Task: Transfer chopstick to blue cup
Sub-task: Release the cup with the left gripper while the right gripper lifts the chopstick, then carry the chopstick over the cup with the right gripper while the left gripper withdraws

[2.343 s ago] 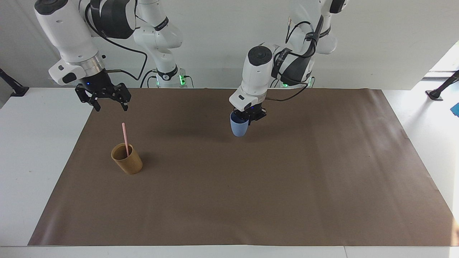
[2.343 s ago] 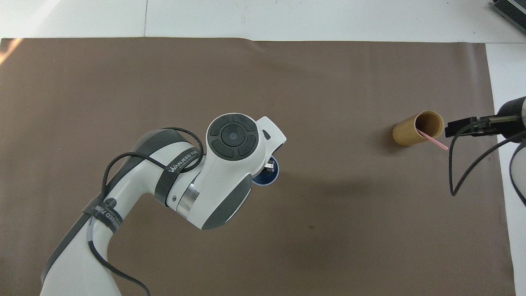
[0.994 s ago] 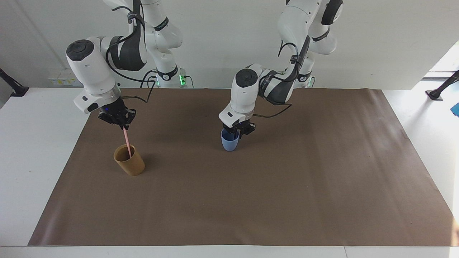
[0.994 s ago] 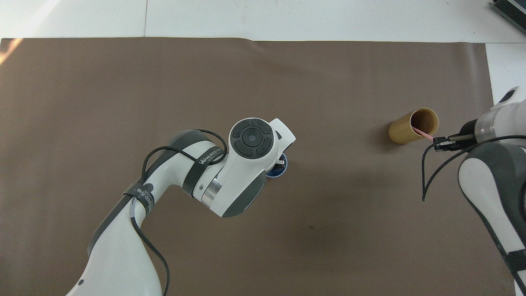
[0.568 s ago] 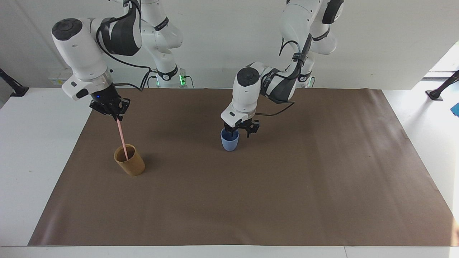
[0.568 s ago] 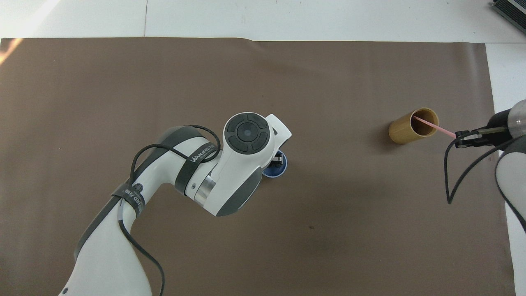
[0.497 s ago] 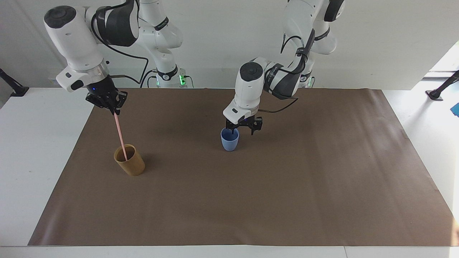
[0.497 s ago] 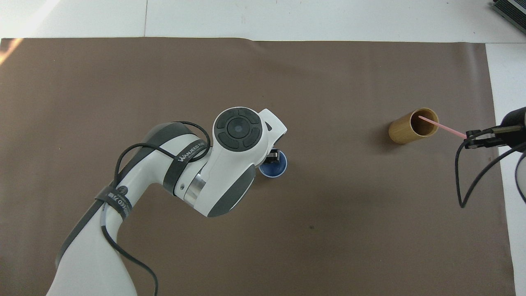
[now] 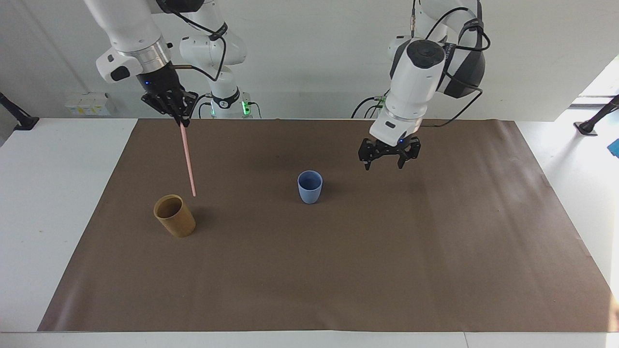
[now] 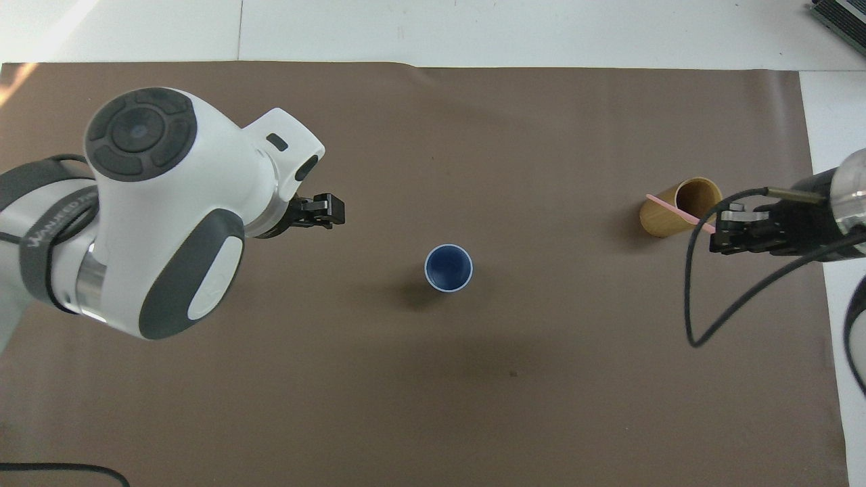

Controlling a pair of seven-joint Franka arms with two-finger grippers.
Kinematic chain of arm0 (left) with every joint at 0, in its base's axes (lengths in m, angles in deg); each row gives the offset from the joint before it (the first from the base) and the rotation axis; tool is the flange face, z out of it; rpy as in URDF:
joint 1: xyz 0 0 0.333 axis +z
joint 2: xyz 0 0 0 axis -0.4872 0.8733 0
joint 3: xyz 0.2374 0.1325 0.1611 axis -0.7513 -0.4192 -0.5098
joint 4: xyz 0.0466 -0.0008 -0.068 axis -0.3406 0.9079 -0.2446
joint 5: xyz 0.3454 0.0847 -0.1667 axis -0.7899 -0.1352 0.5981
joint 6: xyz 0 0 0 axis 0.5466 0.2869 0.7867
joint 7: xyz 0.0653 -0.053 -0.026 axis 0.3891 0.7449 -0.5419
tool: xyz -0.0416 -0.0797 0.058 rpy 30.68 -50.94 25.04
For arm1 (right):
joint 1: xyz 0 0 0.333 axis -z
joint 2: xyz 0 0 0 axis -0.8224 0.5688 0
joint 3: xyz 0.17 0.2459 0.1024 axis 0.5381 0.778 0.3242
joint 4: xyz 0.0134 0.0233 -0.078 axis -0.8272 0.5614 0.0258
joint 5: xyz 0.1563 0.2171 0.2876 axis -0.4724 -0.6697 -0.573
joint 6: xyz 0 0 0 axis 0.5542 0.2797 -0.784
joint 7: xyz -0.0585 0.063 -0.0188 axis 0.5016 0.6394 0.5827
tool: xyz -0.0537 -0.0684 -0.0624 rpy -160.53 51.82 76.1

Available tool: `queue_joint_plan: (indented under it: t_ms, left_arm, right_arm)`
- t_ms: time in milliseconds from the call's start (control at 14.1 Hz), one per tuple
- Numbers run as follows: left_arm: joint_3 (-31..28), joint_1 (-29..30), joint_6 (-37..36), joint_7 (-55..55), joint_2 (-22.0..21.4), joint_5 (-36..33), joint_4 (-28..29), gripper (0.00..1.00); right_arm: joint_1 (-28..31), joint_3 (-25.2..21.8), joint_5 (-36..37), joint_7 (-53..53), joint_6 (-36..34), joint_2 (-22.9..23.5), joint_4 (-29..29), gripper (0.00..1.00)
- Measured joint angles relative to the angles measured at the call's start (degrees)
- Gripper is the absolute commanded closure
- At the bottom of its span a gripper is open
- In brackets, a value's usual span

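Note:
Next, my right gripper lets go of the pink chopstick so that it rests inside the blue cup, leaning (image 10: 442,288) against the cup's rim.
The blue cup (image 9: 310,187) stands upright on the brown mat (image 9: 338,270), also in the overhead view (image 10: 448,268). My right gripper (image 9: 182,119) is shut on the top end of the pink chopstick (image 9: 188,159), which hangs clear in the air, its lower tip just above the tan cup (image 9: 175,215). In the overhead view the chopstick (image 10: 676,211) crosses the tan cup's (image 10: 666,218) rim below the right gripper (image 10: 718,233). My left gripper (image 9: 389,159) is open and empty, raised over the mat toward the left arm's end from the blue cup; it also shows in the overhead view (image 10: 335,210).
The tan cup stands toward the right arm's end of the mat. The white table (image 9: 53,193) surrounds the mat.
My right gripper has lifted the chopstick fully out of the tan cup and shifted toward the blue cup. My left gripper has let go of the blue cup, risen and drawn away toward its own end.

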Motion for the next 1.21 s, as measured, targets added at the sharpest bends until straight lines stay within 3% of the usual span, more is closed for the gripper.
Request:
queue_joint_plan:
  t_ms: [213,568,781,1207]
  left_arm:
    - [-0.06,6.1,-3.47,-10.54,-1.05,-0.01,0.43,0.0]
    - [-0.11,15.25,-6.06,-24.16,-3.04,-0.01,1.62,0.0]
    - [-0.13,18.22,-7.78,-28.67,-5.37,0.0,1.77,0.0]
    - [0.12,18.59,-14.09,-29.25,-11.68,0.0,-0.31,0.0]
  right_arm:
    - [-2.89,4.81,-6.04,-17.05,3.34,0.77,-0.12,1.0]
    - [-14.04,5.22,-9.15,-39.06,11.84,5.35,-0.21,1.0]
    - [-15.12,5.21,-11.8,-42.78,12.56,6.81,-0.41,1.0]
    - [-16.15,5.2,-12.14,-45.07,11.98,8.44,0.46,1.0]
